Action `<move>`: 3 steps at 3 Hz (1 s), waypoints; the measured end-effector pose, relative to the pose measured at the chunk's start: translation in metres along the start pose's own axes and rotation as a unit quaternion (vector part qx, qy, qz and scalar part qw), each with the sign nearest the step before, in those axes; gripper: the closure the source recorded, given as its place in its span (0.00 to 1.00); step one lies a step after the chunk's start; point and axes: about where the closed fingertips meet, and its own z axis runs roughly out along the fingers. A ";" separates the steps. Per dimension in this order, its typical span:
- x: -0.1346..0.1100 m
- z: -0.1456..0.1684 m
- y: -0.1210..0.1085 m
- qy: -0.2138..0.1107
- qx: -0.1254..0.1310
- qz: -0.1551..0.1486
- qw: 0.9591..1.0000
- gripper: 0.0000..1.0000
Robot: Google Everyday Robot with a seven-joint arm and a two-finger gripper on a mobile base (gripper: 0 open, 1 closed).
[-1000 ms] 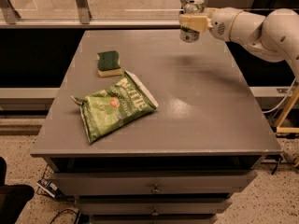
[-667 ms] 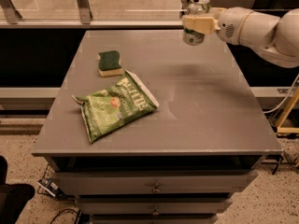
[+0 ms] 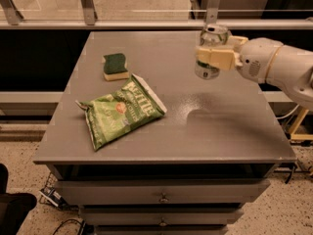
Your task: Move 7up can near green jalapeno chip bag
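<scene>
I need to set the 7up can on the grey table (image 3: 199,121) beside the green jalapeno chip bag's corner nearest my gripper.
The 7up can (image 3: 211,37), silver with a pull-tab top, is held upright above the right rear part of the grey table (image 3: 220,131). My gripper (image 3: 214,57) comes in from the right and is shut on the can, its cream fingers (image 3: 209,58) wrapped around its middle. The can hangs clear of the tabletop. The green jalapeno chip bag (image 3: 120,112) lies flat on the left front part of the table, well left of and nearer the front than the can.
A dark-green and yellow sponge (image 3: 115,65) lies behind the bag at the left rear. A metal rail and glass run behind the table. Drawers sit under the tabletop. My white arm (image 3: 276,67) reaches over the right edge.
My gripper has carried the can forward, away from the table's back edge toward its middle. The bag and sponge have not moved.
</scene>
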 end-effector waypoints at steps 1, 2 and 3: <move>0.032 -0.023 0.034 0.009 -0.003 0.011 1.000 1.00; 0.061 -0.035 0.060 0.019 -0.011 0.017 1.000 1.00; 0.083 -0.038 0.075 0.025 -0.030 0.011 0.999 0.99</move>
